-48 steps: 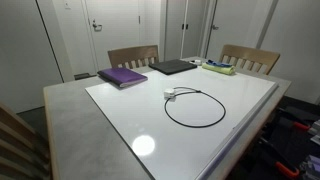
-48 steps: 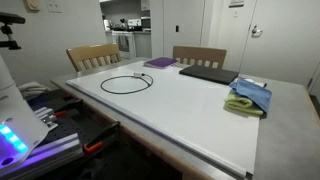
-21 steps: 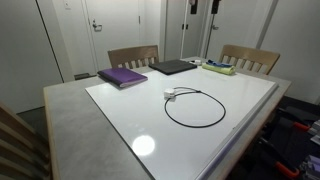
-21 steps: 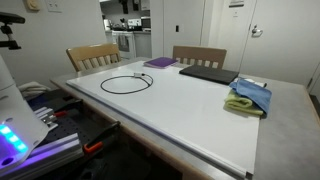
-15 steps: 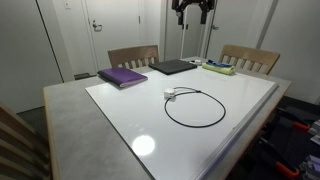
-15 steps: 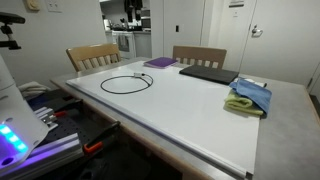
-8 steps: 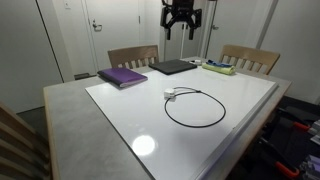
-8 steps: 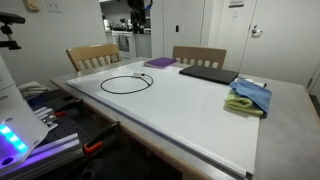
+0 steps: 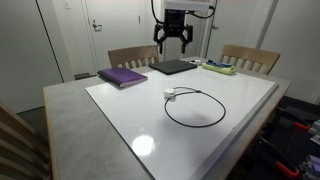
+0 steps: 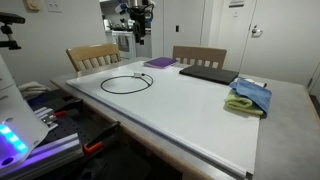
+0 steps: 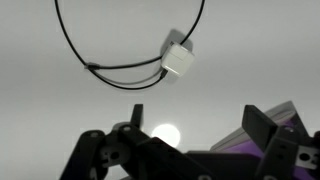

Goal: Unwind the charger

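Next, my gripper closes on the white plug block [image 9: 169,94] [image 11: 177,60] of the charger, at the edge of the loop in the black cable.
The charger lies on the white table top as one round loop of thin black cable, with its white plug block [image 9: 170,95] at the loop's edge; the plug [image 10: 138,75] shows in both exterior views. In the wrist view the plug [image 11: 178,60] and part of the loop sit at the top of the picture. My gripper [image 9: 172,46] hangs high in the air above the charger's plug. It is also seen as the gripper [image 10: 138,32] and the gripper [image 11: 200,125]. Its jaws are open and hold nothing.
A purple book [image 9: 122,76] and a flat dark laptop [image 9: 173,67] lie along the far edge. A green and blue cloth [image 10: 248,97] lies past the laptop. Two wooden chairs [image 9: 133,55] stand behind the table. The purple book [image 11: 243,151] also shows between the jaws.
The gripper has come down into view from above and shifted sideways over the charger's plug. It stayed open. The charger has not moved.
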Controlling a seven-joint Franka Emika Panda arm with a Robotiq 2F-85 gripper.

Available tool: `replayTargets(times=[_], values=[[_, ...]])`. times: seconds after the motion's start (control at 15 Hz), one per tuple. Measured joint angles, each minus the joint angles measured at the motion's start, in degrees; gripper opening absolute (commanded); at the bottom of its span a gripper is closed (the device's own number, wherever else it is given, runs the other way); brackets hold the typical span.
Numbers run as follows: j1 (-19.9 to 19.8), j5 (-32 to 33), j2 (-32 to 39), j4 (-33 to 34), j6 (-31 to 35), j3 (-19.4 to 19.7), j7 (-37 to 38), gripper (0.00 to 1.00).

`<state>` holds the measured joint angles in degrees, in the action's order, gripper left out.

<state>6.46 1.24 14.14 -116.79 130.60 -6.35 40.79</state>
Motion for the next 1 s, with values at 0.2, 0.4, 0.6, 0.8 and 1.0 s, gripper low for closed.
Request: replayTargets(times=[0.2, 0.4, 0.6, 0.8, 1.0], values=[[1.21, 0.0, 2.38, 0.5, 1.59, 0.78, 3.58, 1.0], [2.12, 0.04, 5.06, 0.71, 3.6, 1.62, 5.26, 1.0], [3.12, 0.36, 7.98, 1.15, 4.96, 2.78, 6.33, 1.0], [4.01, 0.46, 10.86, 1.73, 5.14, 3.92, 6.64, 1.0], [4.45, 0.46, 13.63, 2.28, 5.17, 4.74, 6.64, 1.0]])
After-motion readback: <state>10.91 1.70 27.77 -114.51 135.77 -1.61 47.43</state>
